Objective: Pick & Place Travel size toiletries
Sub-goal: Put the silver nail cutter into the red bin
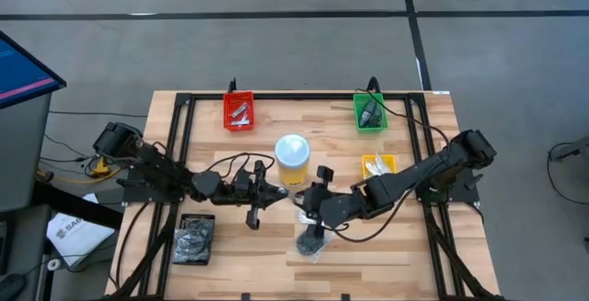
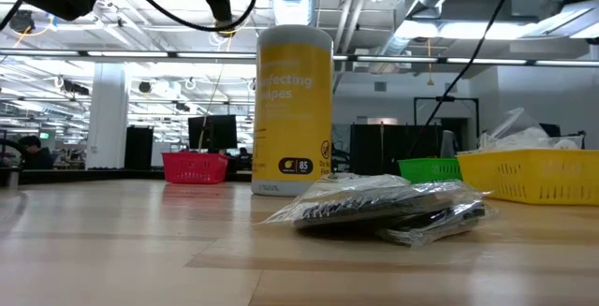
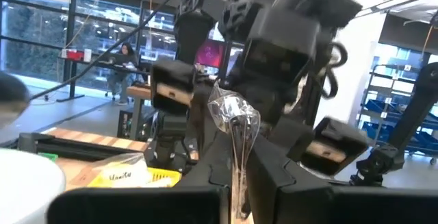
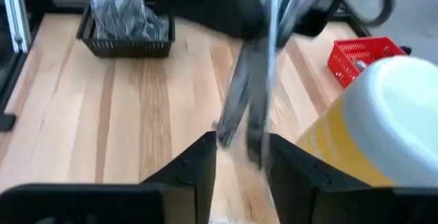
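My left gripper will let go of the clear packet in the red tray (image 1: pixel 244 115), among the silvery packets that lie there.
My left gripper (image 1: pixel 279 193) and my right gripper (image 1: pixel 304 202) face each other above the table's middle, just near of the yellow tub (image 1: pixel 293 158). My left gripper (image 3: pixel 239 183) is shut on a thin clear packet (image 3: pixel 235 125) with a silvery thing inside. My right gripper (image 4: pixel 241 157) is open, one finger on either side of that packet's other end (image 4: pixel 248 118); I cannot tell whether they touch it. A dark round bundle in a clear bag (image 1: pixel 313 241) lies flat on the table below my right gripper and also shows in the low view (image 2: pixel 393 208). My left gripper pinches the clear packet between its two fingers at one end (image 3: pixel 238 162). The fingers are about level and come from the table's left. The packet sticks out past the fingertips toward my right gripper, clear of the table.
A red tray (image 1: pixel 239 110) and a green tray (image 1: pixel 370 112) stand at the far edge. A yellow tray (image 1: pixel 379 165) is right of the tub, and a black tray (image 1: pixel 195 238) with dark bundles is at the near left. Cables hang by both arms.
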Controlling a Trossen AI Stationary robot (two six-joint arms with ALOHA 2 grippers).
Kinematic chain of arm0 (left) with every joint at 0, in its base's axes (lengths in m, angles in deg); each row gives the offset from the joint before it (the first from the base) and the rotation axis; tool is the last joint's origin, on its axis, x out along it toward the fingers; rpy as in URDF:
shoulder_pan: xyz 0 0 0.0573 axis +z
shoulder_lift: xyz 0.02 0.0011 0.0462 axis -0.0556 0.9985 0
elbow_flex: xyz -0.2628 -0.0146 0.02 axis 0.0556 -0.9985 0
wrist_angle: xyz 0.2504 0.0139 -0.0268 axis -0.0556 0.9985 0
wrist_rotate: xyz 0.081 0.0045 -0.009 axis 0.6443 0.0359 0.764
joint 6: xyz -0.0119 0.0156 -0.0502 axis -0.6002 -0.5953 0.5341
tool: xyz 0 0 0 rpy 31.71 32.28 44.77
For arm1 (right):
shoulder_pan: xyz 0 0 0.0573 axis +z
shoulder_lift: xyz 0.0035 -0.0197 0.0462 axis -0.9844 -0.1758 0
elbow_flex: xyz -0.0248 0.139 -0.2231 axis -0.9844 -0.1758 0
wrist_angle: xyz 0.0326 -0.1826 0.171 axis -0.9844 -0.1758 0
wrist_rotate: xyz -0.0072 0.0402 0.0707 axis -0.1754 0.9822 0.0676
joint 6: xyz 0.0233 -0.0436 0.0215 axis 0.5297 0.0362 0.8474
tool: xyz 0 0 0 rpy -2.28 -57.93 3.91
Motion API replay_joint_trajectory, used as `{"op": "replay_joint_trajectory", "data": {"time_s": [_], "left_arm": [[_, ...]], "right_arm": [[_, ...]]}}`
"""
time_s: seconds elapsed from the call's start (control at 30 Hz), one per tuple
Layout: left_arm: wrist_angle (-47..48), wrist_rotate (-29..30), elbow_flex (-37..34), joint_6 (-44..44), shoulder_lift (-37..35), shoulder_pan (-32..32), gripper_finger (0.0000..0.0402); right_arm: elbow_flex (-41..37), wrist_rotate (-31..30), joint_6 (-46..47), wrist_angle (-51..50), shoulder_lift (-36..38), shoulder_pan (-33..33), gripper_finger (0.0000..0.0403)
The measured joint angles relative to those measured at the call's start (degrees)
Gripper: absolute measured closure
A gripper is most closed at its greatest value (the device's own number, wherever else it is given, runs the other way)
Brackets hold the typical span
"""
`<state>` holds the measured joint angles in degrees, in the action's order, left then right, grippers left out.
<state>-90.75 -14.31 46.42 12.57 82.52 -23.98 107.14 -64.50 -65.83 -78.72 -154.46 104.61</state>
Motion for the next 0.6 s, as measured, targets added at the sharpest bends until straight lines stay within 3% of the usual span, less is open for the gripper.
{"op": "replay_joint_trajectory", "data": {"time_s": [0.23, 0.6], "left_arm": [[6.3, 2.2, 0.0, -1.9, -5.5, 0.0, 0.0394], [33.1, 16.6, -0.2, -2.4, -22.3, 0.0, 0.0394]], "right_arm": [[0.0, 0.0, 2.4, -2.9, 0.0, 0.6, 0.0269], [0.0, 0.0, 5.6, -4.9, 0.0, 1.2, 0.0268]]}}
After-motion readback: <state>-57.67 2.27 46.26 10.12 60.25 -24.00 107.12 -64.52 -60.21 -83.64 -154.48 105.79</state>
